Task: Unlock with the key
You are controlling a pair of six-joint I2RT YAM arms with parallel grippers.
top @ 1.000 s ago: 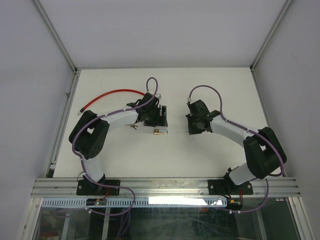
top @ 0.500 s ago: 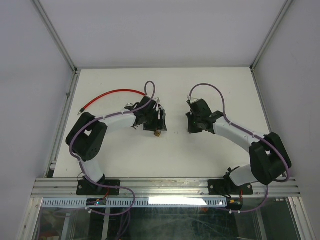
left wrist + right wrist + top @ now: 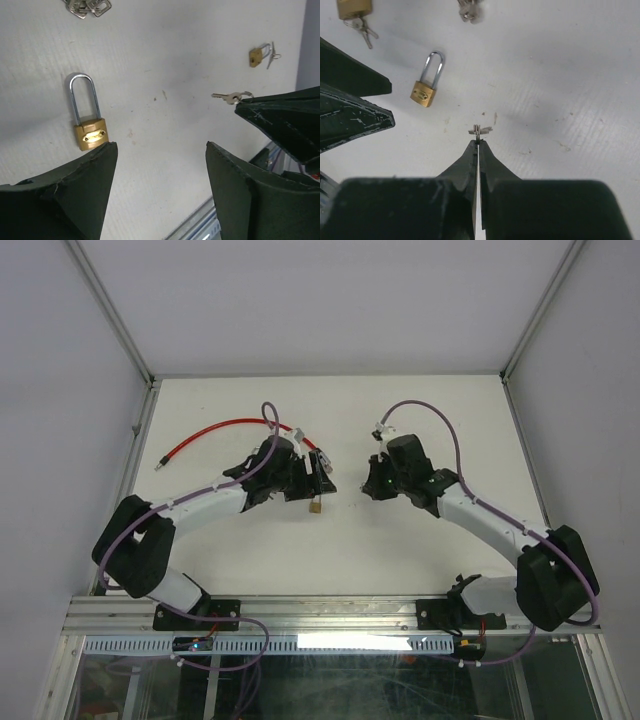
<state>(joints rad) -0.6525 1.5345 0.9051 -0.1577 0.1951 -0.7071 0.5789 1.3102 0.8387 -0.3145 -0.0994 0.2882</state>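
Next, I put the silver key down and take the key's ring (image 3: 246, 94), with its blade pointing ahead, because the key sits crosswise in the fingers of my right gripper.
A brass padlock (image 3: 90, 134) with a long steel shackle lies flat on the white table; it also shows in the top view (image 3: 315, 507) and the right wrist view (image 3: 425, 93). My left gripper (image 3: 160, 150) is open and empty just above the table, its left finger next to the padlock's body; it also shows in the top view (image 3: 322, 478). My right gripper (image 3: 478, 143) is shut on a small silver key (image 3: 480, 130), which it holds above the table to the right of the padlock. That key also shows in the left wrist view (image 3: 229, 97).
A second small padlock (image 3: 256, 56) with a key in it lies farther off; the right wrist view (image 3: 354, 7) shows a different padlock with keys, beyond the first one on the left. The steel links at the end of the red cable lie near the first padlock. A red cable (image 3: 228, 425) curves at the back left.
Both arms have stretched out higher and their elbows swung outward. The left gripper has tilted near the padlock, which looks slightly turned. The right gripper stays shut on the key.
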